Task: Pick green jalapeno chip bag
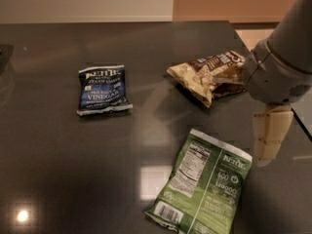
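The green jalapeno chip bag will be gripped on its upper half (211, 163), between its white nutrition label and its Kettle logo, as my gripper closes there.
The green jalapeno chip bag (204, 186) lies flat on the dark table (58, 169) at the front right, back side up, with its white nutrition label, barcode and "Kettle" logo showing. My gripper (269, 143) hangs from the grey wrist at the right edge, pointing down. It is just right of the bag's upper right corner and above the table. It holds nothing that I can see.
A tan-and-brown snack bag (207, 74) lies behind the green bag, partly hidden by my wrist. A smaller blue vinegar bag (102, 90) lies at the centre left. The table's right edge (302, 113) runs just behind the gripper.
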